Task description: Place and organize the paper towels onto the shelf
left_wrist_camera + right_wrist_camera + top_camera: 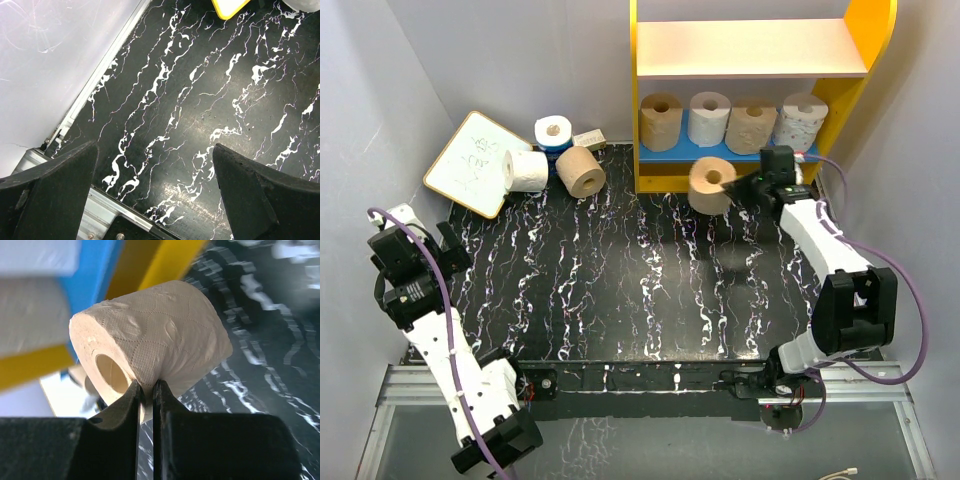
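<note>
I should release the tan roll from my right gripper under the blue board, below the white roll (783,175) beside the yellow side panel.
The yellow-framed shelf (876,30) has a bare peach upper board. Its blue lower board (660,156) holds four rolls: tan (661,120), white (709,118), tan (751,124) and white (800,120). My right gripper (735,187) is shut on the wall of a tan roll (710,186) and holds it just in front of the shelf's lower front rail. In the right wrist view the gripper (148,387) pinches that roll (165,335) beside its core. Three more rolls lie at the back left: white (527,170), tan (581,170) and blue-wrapped (553,133). My left gripper (450,250) is open and empty, its fingers (55,190) wide apart over the table.
A white writing board (470,160) leans at the back left beside the loose rolls. A small box (590,139) lies behind the tan roll. Grey walls close in on the left and right. The black marbled table (620,290) spreads between the arms.
</note>
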Robot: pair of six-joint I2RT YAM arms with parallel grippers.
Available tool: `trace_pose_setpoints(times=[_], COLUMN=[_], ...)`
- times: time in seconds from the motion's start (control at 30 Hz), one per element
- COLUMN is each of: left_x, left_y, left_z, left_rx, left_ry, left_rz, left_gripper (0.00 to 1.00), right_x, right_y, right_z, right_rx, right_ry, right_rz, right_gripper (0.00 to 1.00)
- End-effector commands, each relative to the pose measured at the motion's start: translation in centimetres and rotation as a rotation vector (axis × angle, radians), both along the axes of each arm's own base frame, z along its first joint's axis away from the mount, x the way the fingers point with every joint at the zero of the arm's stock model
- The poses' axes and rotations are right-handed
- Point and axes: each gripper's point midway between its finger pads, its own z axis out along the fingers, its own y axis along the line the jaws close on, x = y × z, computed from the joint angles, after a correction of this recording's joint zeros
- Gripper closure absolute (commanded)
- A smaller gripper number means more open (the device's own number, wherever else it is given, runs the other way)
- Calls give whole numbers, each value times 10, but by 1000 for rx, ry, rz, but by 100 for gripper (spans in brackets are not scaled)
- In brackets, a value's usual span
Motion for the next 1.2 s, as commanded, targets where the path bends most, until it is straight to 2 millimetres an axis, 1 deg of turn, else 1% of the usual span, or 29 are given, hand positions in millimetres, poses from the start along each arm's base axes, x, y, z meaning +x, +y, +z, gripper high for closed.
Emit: trace_pose_setpoints(times=[0.0, 0.07, 0.17, 0.23, 0.33, 0.37, 0.47, 0.53, 0.63, 0.87, 1.03, 1.17], left_x=[-2, -2, -2, -2, -1, -1, -1, -1, 0, -3, -4, -4], left_y=[-1, -2, -3, -2, -5, -7, -10, -11, -11, -14, -14, -14], left_z=[0, 1, 1, 1, 1, 3, 6, 6, 5, 10, 12, 12], left_rx=[1, 4, 3, 1, -2, -2, 2, -1, -4, 11, 14, 15], left_ry=[-6, -12, -12, -10, -17, -25, -41, -41, -37, -63, -67, -66], left_rz=[-6, -6, -9, -8, -24, -34, -50, -53, -54, -59, -57, -56], left_gripper=[3, 3, 3, 3, 3, 3, 3, 3, 3, 3, 3, 3], right_x=[-19, -27, -27, -25, -18, -16, -7, -3, 4, 27, 44, 53], right_y=[-34, -49, -72, -83, -106, -117, -143, -156, -171, -196, -208, -216], right_z=[-9, -19, -19, -16, -13, -12, -8, -10, -12, -4, 1, 1], right_rx=[218, 254, 287, 314, 336, 340, 328, 300, 248, 177, 147, 125], right_ry=[152, 200, 197, 179, 158, 148, 103, 92, 64, -37, -58, -68], right_rz=[-210, -264, -331, -352, -404, -429, -484, -513, -539, -598, -621, -641], right_gripper=[100, 100, 100, 100, 100, 100, 100, 100, 100, 100, 100, 100])
